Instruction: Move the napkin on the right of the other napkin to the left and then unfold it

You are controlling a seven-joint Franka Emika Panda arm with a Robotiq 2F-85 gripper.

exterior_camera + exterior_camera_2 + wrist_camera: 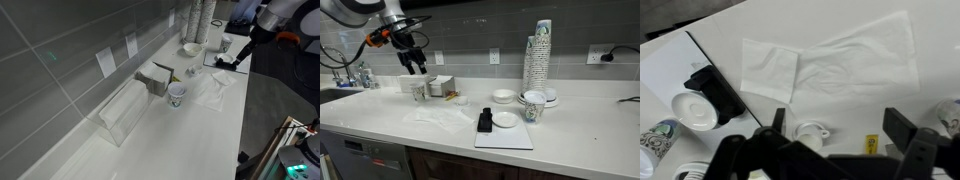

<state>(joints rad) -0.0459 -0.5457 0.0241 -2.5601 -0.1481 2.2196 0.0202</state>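
Next, my gripper should go to the folded napkin's corner [211, 74] [790, 102] nearest the small white cup, touching the other napkin, and close there.
The napkin [770, 68], bright white and folded small, lies flat on the white counter next to the white tray; it shows in both exterior views [455, 120] [218, 78]. The other napkin [862, 58], a wider, duller, slightly rumpled sheet, lies touching it on the side away from the tray, and shows in both exterior views [425, 115] [208, 98]. My gripper [835, 115] is open and empty. It hangs well above the counter, toward the front edge, by the wider napkin. It also shows in both exterior views [417, 68] [240, 57].
A white tray [510, 140] holds a black object [485, 121] and a white saucer [505, 120]. A tall stack of paper cups [540, 50] and white bowls [503, 96] stand behind it. A paper cup [177, 95], a clear box [125, 112] and a yellow packet [872, 146] are near the wall.
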